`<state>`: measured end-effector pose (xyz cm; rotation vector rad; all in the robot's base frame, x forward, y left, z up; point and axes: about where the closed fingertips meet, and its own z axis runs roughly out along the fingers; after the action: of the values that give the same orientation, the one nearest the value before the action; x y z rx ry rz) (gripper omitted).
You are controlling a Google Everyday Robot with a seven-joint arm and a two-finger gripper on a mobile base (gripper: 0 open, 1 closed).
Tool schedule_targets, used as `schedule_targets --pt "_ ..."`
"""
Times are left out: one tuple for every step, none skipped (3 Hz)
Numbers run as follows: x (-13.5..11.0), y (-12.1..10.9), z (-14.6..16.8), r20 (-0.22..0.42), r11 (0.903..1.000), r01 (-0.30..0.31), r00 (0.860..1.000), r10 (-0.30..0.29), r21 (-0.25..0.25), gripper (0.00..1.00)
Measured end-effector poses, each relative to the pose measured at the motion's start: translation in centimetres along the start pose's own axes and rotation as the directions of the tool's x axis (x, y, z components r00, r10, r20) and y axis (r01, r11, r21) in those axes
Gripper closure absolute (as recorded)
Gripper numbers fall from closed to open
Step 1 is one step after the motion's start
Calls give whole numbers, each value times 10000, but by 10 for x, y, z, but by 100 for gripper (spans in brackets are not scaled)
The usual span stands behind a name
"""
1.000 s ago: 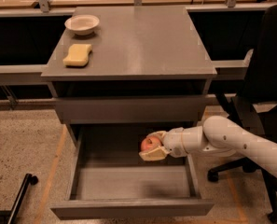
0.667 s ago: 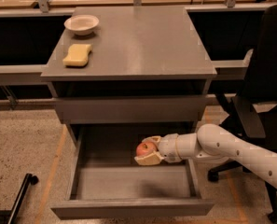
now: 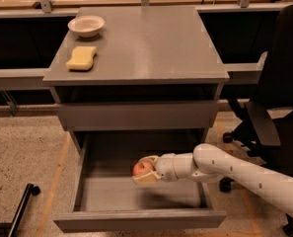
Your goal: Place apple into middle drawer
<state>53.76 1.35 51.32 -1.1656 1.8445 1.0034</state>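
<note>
Next, I release the apple on the middle drawer's grey bottom, near its centre point(image 3: 134, 182) and a little toward the front.
The middle drawer point(image 3: 136, 220) is pulled out below the grey cabinet, its flat grey floor showing. My gripper point(image 3: 146, 170) reaches in from the right on a white arm and is shut on the apple point(image 3: 143, 168), a small red-orange fruit. It holds the apple above the drawer floor, near the middle and slightly right. One finger point(image 3: 147, 178) shows under the apple and another curves over its top.
On the cabinet top point(image 3: 151, 43) sit a white bowl point(image 3: 86, 25) at the back left and a yellow sponge point(image 3: 82, 58) in front of it. A closed drawer front point(image 3: 136, 115) sits one level higher. A black office chair point(image 3: 274, 112) stands at the right.
My gripper has moved left and a little lower with the apple, further over the drawer's middle.
</note>
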Motion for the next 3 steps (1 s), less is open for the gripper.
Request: schedule_targets --pt "4 1 7 -27 9999 34 10000 -34 -113 100" --pt "2 1 19 -178 9987 447 9988 -452 -247 100" --pt "20 -8 46 -160 9983 499 9986 -504 -302 100"
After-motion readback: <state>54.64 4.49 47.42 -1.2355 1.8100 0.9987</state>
